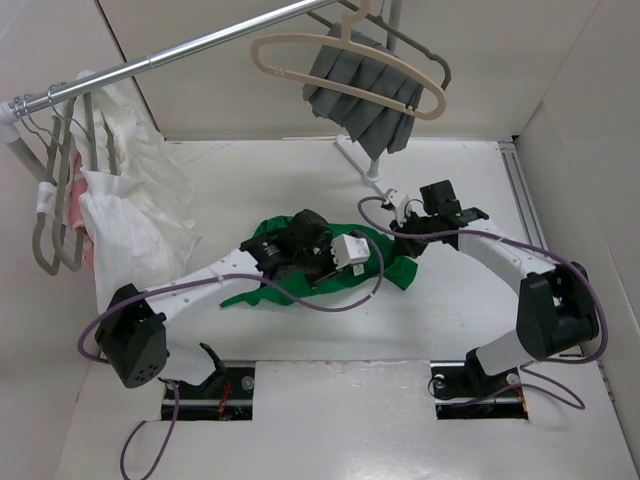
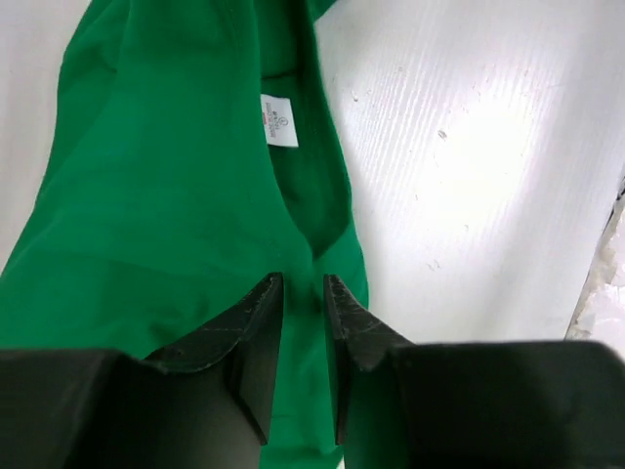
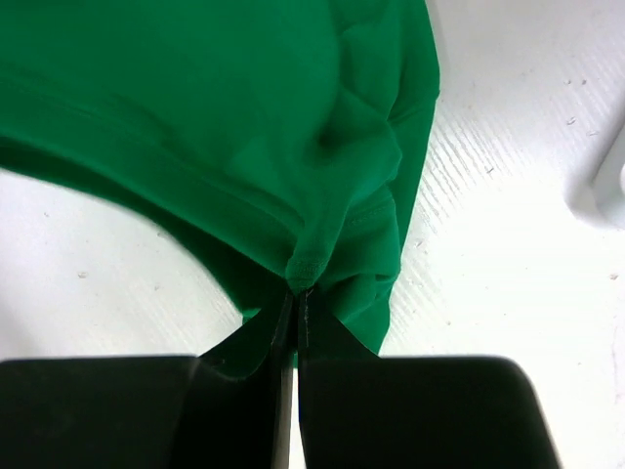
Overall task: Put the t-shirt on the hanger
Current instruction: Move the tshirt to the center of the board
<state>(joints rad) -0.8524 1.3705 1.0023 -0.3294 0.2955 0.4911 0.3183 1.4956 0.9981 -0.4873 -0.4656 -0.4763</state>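
Note:
The t-shirt's collar edge lies loose between the left gripper's parted fingers, so the robot should open them wider, go lower and pinch the collar opening's corner (image 2: 315, 253).
The bright green t-shirt (image 1: 395, 268) lies crumpled on the white table, mid-centre. My left gripper (image 1: 305, 262) is down on its middle. In the left wrist view its jaws (image 2: 303, 288) stand a little apart over the t-shirt (image 2: 166, 176), just in front of the collar opening and a white neck label (image 2: 278, 119). My right gripper (image 1: 400, 240) is at the shirt's right edge. In the right wrist view it (image 3: 295, 293) is shut on a pinched fold of the t-shirt (image 3: 195, 98). The cream hanger (image 1: 290, 39) hangs from the metal rail (image 1: 200, 45) at the back.
A grey pleated cloth (image 1: 365, 90) on a grey hanger hangs right behind the cream hanger. White garments (image 1: 130, 200) and grey hangers (image 1: 50, 235) hang at the left. The rack's white foot (image 1: 358, 160) stands on the table behind the shirt. White walls enclose the table.

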